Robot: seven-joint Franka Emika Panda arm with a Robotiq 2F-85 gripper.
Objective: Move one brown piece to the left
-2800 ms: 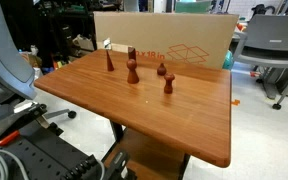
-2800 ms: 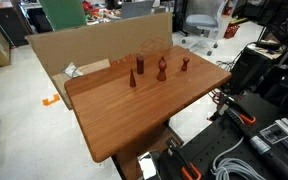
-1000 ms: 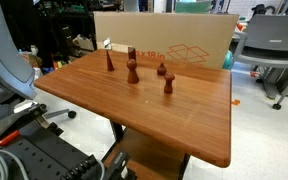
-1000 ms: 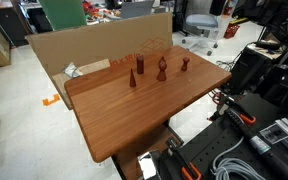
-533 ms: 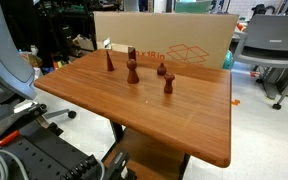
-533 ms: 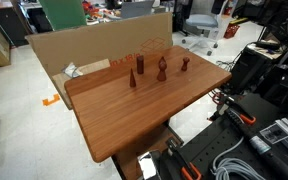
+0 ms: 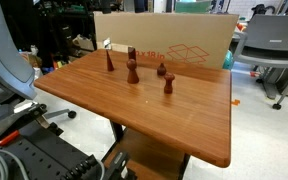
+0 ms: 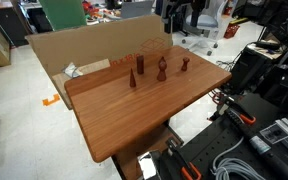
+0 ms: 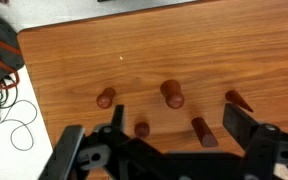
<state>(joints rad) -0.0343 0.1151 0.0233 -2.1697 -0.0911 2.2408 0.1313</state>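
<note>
My gripper will next close on the round knob (image 7: 133, 64) (image 9: 174, 100) of the brown pawn that stands between the slim cone and the other pawn.
The brown piece (image 7: 132, 70) is a stout reddish-brown pawn with a round knob. It stands upright near the far side of the wooden table (image 7: 134, 115), and shows in both exterior views (image 8: 162, 70). In the wrist view it (image 9: 172, 94) is seen from above, among several smaller brown pieces. My gripper (image 9: 159, 140) hangs high above the pieces, open and empty, its two black fingers wide apart at the lower edge of the wrist view. It touches nothing.
Around the pawn stand a slim cone (image 7: 110, 62), a small knob piece (image 7: 162, 70) and another pawn (image 7: 169, 86). A post-like piece (image 9: 202, 131) shows in the wrist view. A cardboard box (image 7: 174, 40) stands behind the table, with office chairs and cables around it.
The pieces have not moved. A dark shape now shows at the top edge of an exterior view, above the far side of the table.
</note>
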